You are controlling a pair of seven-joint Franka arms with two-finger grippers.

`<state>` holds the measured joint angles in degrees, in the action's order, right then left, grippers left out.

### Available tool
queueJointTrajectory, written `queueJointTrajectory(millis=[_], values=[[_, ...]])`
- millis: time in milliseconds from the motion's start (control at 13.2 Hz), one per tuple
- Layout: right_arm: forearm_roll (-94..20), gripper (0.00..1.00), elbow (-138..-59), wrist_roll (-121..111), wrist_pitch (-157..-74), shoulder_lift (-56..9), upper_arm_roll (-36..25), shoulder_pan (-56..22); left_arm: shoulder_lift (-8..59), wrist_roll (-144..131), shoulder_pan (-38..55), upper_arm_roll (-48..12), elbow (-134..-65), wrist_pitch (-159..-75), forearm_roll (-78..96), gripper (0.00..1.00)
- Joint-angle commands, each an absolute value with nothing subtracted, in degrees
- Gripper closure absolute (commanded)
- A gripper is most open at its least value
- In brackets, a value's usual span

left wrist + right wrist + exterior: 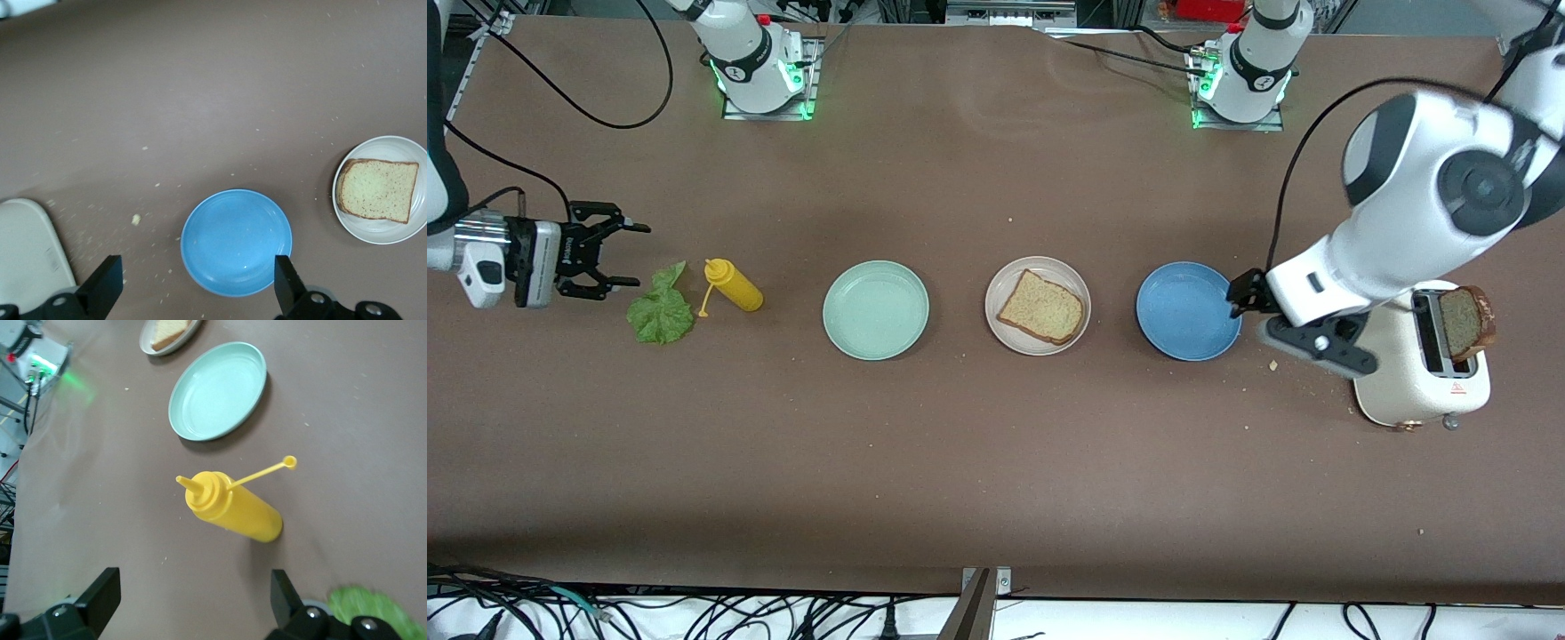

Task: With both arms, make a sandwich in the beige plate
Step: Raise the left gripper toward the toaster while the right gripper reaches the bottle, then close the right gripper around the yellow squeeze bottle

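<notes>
I will next move my right gripper to the yellow bottle and close it on the lower part of its body (742, 293) (255, 520), well below the bottle's nozzle.
The beige plate (1079, 293) sits mid-table and holds one toasted bread slice (1041, 307). A second slice (1463, 322) stands in the white toaster (1423, 382) at the left arm's end. The green lettuce leaf (661, 308) lies on the table at the right arm's end. My left gripper (1247, 304) hangs open and empty over the table between the blue plate (1189, 310) and the toaster. In the left wrist view, my left gripper (197, 270) is over the blue plate's (237, 233) edge. My right gripper (618, 255) is open and empty, beside the lettuce. In the right wrist view, my right gripper (193, 587) points at the yellow bottle (233, 510).
A yellow squeeze bottle (734, 284) lies on its side between the lettuce and the mint green plate (876, 309). The three plates stand in a row across the middle. Crumbs lie around the toaster. The arm bases stand at the table's top edge.
</notes>
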<state>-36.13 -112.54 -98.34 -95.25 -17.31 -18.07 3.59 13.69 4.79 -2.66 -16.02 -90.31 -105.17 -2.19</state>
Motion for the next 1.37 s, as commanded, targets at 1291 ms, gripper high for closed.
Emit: queueJointTrajectory(millis=[1291], values=[[-63.37,0.01,-116.54,-140.10,-95.20,-36.11,-17.67,5.98,1.05,-2.29,0.97,-4.66,-92.64,-94.13,1.05,0.00]])
